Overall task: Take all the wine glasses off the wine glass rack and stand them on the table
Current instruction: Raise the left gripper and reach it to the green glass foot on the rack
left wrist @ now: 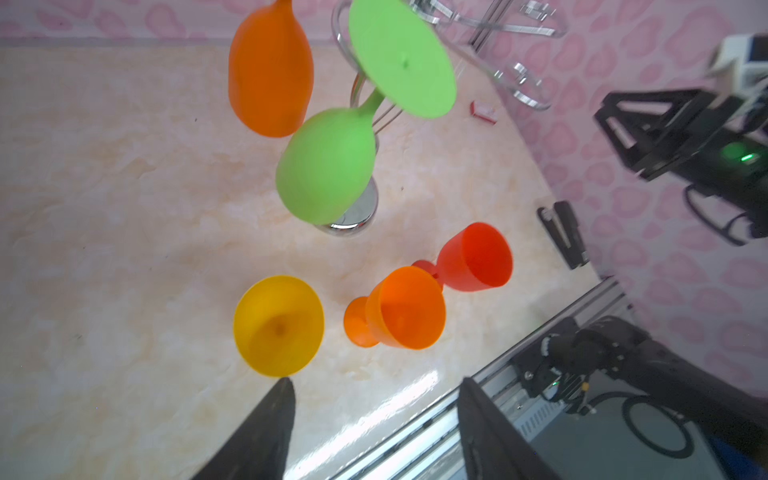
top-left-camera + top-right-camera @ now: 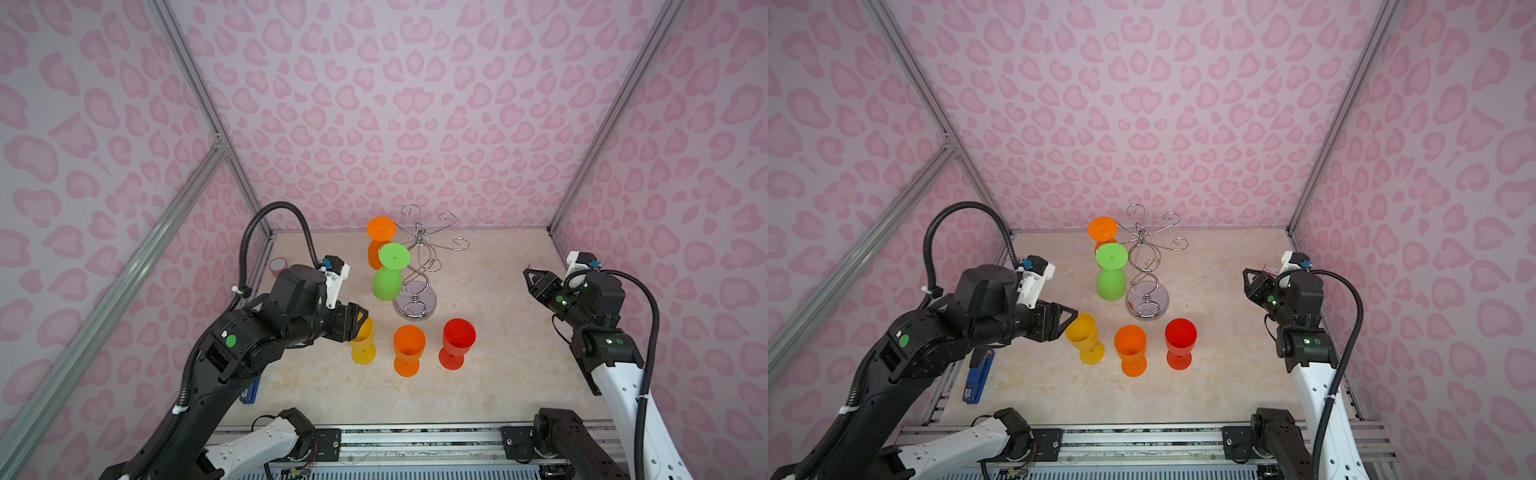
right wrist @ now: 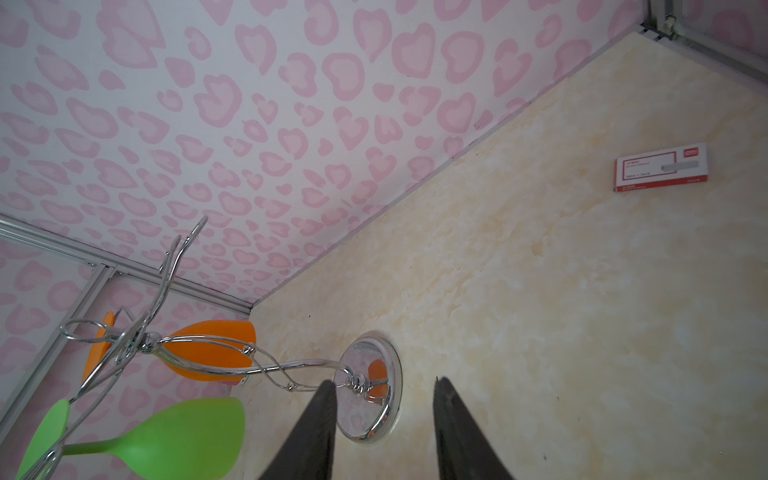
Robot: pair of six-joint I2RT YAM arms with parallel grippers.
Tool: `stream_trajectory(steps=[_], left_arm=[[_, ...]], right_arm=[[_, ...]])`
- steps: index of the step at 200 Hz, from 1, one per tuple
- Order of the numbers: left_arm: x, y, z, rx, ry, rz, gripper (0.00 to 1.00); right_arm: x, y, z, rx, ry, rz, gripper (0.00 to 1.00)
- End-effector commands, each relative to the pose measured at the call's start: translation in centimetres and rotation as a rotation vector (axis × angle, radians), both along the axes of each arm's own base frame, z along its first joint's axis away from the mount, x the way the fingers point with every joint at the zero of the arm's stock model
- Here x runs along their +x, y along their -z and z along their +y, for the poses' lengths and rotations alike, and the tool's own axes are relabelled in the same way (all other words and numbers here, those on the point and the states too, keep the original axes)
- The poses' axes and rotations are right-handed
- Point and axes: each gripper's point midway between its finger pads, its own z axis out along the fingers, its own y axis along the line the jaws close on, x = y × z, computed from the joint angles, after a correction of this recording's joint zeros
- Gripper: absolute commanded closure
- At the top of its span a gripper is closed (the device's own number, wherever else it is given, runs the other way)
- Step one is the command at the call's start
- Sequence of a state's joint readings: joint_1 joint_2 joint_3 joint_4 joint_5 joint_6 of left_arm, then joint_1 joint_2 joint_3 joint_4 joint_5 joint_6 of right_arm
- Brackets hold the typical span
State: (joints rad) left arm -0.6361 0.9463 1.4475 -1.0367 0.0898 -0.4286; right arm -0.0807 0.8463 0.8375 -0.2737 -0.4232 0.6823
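Observation:
Next, my left gripper goes to the edge of the round base (image 2: 383, 261) (image 1: 393, 97) of the green wine glass hanging upside down and closes there.
The chrome wine glass rack (image 2: 415, 301) (image 2: 1148, 299) stands at the back middle of the table. A green wine glass (image 2: 386, 282) (image 1: 328, 166) hangs upside down from one of its arms. An orange wine glass (image 2: 380, 232) (image 1: 270, 70) hangs behind the green one. My left gripper (image 2: 360, 321) (image 1: 376, 380) is open beside the rim of a yellow glass (image 2: 363, 340) (image 1: 278, 324) standing on the table, with nothing between its fingers. My right gripper (image 2: 530, 278) (image 3: 385, 381) is open and empty at the right, pointing toward the rack's round base (image 3: 361, 361).
An orange glass (image 2: 409, 349) and a red glass (image 2: 457, 343) stand upright in front of the rack. A pink tape roll (image 2: 278, 266) and a blue stapler (image 2: 980, 376) lie at the left edge. A red-and-white box (image 3: 660, 166) and a black stapler (image 1: 565, 232) lie at the right. Pink walls enclose the table.

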Motion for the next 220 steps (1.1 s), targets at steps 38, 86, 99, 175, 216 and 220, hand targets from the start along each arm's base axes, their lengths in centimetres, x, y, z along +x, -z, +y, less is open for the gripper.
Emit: stream_trajectory(steps=[38,86,99,175,216,220], left_arm=[[4.0,-6.0,-3.9,-0.596,0.045,-0.039,0.36],[6.8,-6.5,-5.9,-0.750,0.074,0.012,0.37],[7.4,-6.1,-6.1,-0.757,0.064,0.033,0.37],[8.6,-2.9,-5.0,-0.738,-0.021,0.112,0.39],[9.4,-1.8,-5.9,-0.744,-0.007,0.159,0.39],[9.4,-1.8,-5.9,-0.744,-0.008,0.159,0.39]], right_arm=[[0.2,-0.4,0.3,0.021,-0.012,-0.025,0.61],[-0.1,-0.3,0.2,0.015,-0.008,-0.023,0.61],[-0.2,-0.2,0.2,0.012,-0.006,-0.022,0.61],[-0.3,0.0,0.2,0.011,-0.005,-0.021,0.61],[-0.1,0.3,0.2,0.023,-0.003,-0.018,0.61],[-0.1,0.3,0.2,0.023,-0.003,-0.016,0.60]])
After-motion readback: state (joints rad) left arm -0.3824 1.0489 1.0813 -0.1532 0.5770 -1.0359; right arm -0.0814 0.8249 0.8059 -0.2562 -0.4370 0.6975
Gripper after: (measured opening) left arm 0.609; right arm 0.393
